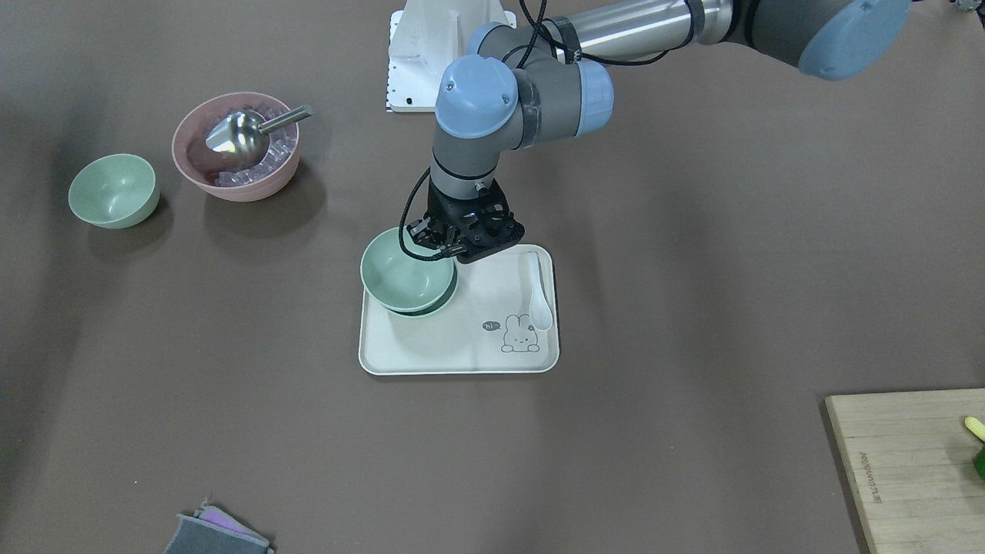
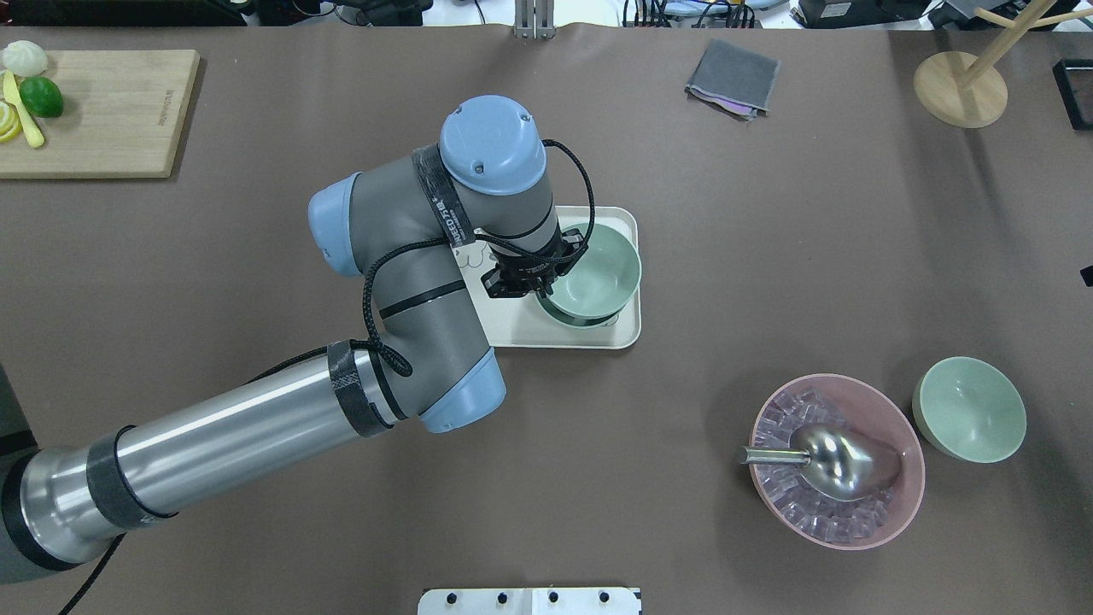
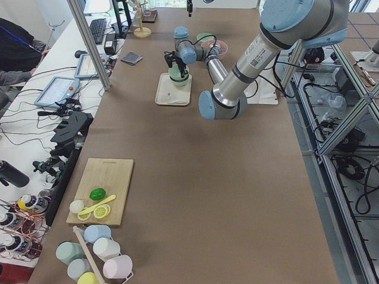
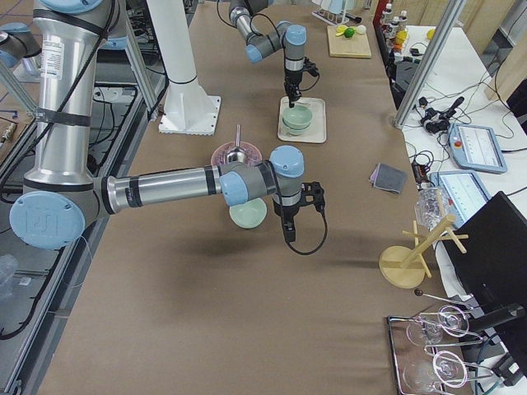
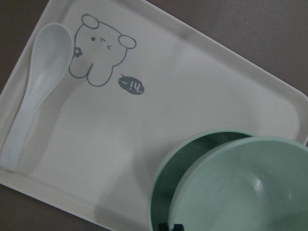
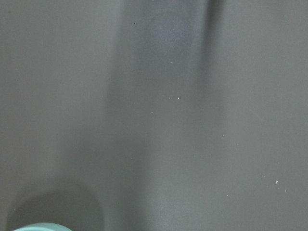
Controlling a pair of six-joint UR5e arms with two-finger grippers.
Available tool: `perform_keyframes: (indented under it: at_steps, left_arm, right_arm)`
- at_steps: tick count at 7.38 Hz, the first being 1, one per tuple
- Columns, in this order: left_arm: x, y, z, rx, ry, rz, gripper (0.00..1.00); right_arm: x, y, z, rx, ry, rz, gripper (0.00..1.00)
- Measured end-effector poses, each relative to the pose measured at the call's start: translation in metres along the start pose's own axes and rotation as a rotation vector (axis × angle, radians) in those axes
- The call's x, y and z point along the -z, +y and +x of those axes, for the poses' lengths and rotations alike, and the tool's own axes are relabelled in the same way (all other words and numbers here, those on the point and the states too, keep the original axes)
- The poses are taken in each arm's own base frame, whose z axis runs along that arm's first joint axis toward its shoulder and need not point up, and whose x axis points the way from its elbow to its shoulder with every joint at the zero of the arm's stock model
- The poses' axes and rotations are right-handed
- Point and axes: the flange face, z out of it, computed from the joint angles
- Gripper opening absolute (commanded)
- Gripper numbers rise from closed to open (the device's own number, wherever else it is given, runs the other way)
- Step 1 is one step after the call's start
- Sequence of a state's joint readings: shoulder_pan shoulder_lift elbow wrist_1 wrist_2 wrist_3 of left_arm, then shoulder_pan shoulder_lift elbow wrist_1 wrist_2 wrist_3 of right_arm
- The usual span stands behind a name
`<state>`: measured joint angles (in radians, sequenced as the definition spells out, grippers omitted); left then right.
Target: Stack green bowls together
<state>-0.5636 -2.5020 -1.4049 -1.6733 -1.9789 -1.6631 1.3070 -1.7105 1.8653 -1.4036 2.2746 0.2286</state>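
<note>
My left gripper has the pale green bowl. It will let go of it nested squarely inside the lower green bowl on the white tray (image 1: 412, 277) (image 5: 240, 204).
My left gripper (image 1: 444, 250) is shut on the rim of a pale green bowl (image 1: 399, 269) and holds it inside, a little off-centre from, a second green bowl (image 1: 435, 302) on the white tray (image 1: 462, 355). The overhead view shows the same gripper (image 2: 545, 289) and held bowl (image 2: 598, 273). The left wrist view shows the held bowl (image 5: 245, 187) over the lower bowl (image 5: 161, 197). The third green bowl (image 1: 113, 190) stands alone on the table, also in the overhead view (image 2: 969, 410). My right gripper (image 4: 288, 226) hangs near it; I cannot tell if it is open or shut.
A white spoon (image 1: 536, 292) lies on the tray beside a rabbit drawing. A pink ribbed bowl (image 1: 246, 188) with ice and a metal scoop (image 1: 235, 131) stands next to the lone green bowl. A cutting board (image 2: 102, 111), a grey cloth (image 2: 733, 77) and a wooden stand (image 2: 961, 85) sit at the table's far side.
</note>
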Motion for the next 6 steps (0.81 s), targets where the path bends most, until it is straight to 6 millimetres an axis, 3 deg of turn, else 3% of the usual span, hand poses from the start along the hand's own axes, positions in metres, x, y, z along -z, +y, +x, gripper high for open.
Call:
perform_keyframes:
  at_steps: [6]
  left_arm:
    - [-0.013,-0.006,-0.006,-0.010,0.023,-0.002,0.00]
  right_arm:
    - [0.000,0.000,0.000,0.000,0.001,0.000,1.00]
